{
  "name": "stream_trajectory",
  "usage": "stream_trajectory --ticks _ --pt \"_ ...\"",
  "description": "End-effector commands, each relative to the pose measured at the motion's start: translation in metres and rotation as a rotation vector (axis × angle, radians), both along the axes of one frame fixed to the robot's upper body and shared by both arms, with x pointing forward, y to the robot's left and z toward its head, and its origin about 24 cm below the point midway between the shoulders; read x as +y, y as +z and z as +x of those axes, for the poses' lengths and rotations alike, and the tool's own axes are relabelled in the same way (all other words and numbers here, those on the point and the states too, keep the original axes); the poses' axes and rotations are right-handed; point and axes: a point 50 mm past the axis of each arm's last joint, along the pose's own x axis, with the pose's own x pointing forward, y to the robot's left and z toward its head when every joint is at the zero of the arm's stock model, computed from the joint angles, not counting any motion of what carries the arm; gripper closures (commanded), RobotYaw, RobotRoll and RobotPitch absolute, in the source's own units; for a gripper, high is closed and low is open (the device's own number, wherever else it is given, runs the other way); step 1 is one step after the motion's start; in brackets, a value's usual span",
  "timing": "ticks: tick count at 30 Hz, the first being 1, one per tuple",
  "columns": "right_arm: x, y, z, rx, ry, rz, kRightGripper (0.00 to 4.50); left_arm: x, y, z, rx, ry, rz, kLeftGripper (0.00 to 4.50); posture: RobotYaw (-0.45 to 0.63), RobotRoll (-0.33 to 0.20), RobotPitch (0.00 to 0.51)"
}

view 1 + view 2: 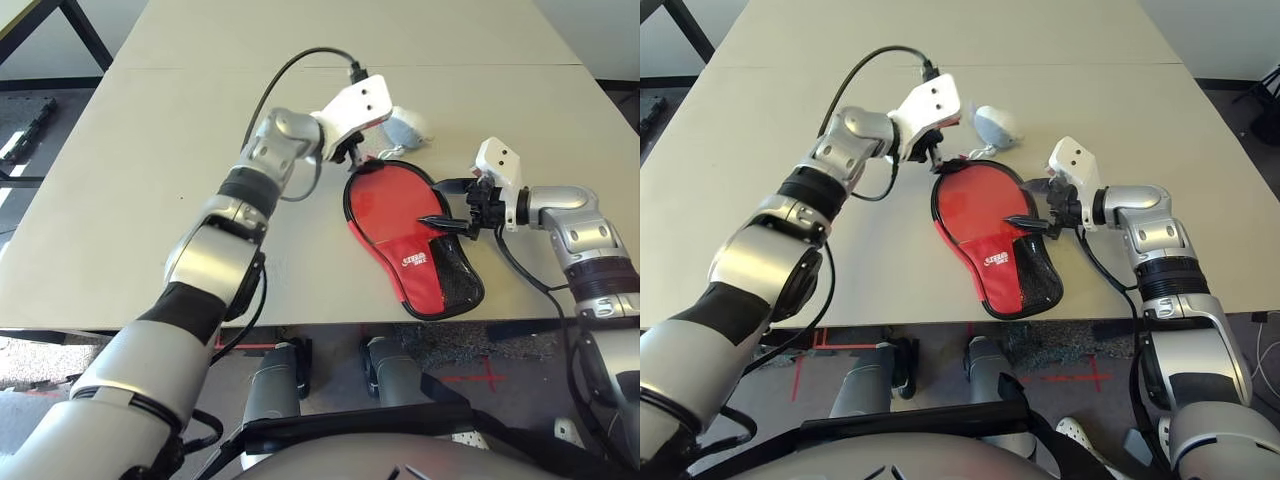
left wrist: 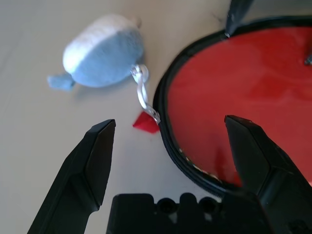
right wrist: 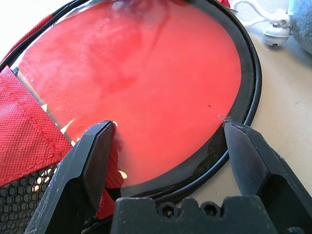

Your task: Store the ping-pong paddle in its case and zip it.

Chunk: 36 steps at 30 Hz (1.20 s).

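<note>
Next, I move my right gripper to the pale grey plush toy beyond the case and close it on the toy's body (image 1: pixel 408 128) (image 3: pixel 302 24), which is tied to the zip tab.
The red case (image 1: pixel 415 265) with black trim lies flat on the table, mesh handle end toward me. Its round end has a clear window, and the ping-pong paddle's glossy red face (image 3: pixel 146 73) shows through it inside the black rim beside the red fabric flap (image 3: pixel 29 141). The paddle's handle is hidden. My left gripper (image 1: pixel 352 155) hangs open at the far round end, over the rim and the small red zip tab (image 2: pixel 145 122). At the case's right side my right gripper (image 1: pixel 447 203) is open too, its fingers (image 3: pixel 95 146) spread just above the paddle's face.
A small pale grey plush toy lies just beyond the case, tied to the zip tab by a silver cord (image 2: pixel 144 95). The table's near edge (image 1: pixel 300 325) runs close below the mesh end. Bare tabletop stretches to the left and far side.
</note>
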Motion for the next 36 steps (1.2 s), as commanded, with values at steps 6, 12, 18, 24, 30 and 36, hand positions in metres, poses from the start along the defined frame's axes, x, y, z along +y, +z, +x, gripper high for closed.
stream_trajectory --ticks 6,12,18,24,30,36 --pt "0.0 -0.032 -0.006 0.116 -0.037 -0.067 0.0 0.003 -0.019 -0.028 0.064 -0.079 -0.028 0.01 -0.12 0.0 0.193" --pt "-0.003 -0.031 -0.005 0.116 -0.045 -0.073 0.0 -0.007 -0.032 -0.036 0.103 -0.07 -0.057 0.01 -0.12 0.0 0.193" --pt "-0.004 -0.029 -0.006 0.116 -0.051 -0.075 0.0 -0.012 -0.048 -0.04 0.154 -0.058 -0.018 0.01 -0.12 0.0 0.194" --pt "-0.009 -0.022 -0.004 0.107 -0.065 -0.069 0.0 -0.013 -0.067 -0.043 0.231 -0.028 0.044 0.01 -0.13 0.0 0.195" --pt "-0.014 0.014 0.006 0.046 -0.06 -0.02 0.0 -0.015 -0.076 -0.048 0.256 -0.028 0.069 0.01 -0.14 0.0 0.199" --pt "-0.013 0.052 0.023 -0.058 -0.08 0.007 0.0 -0.018 -0.08 -0.051 0.268 -0.033 0.069 0.01 -0.13 0.0 0.2"
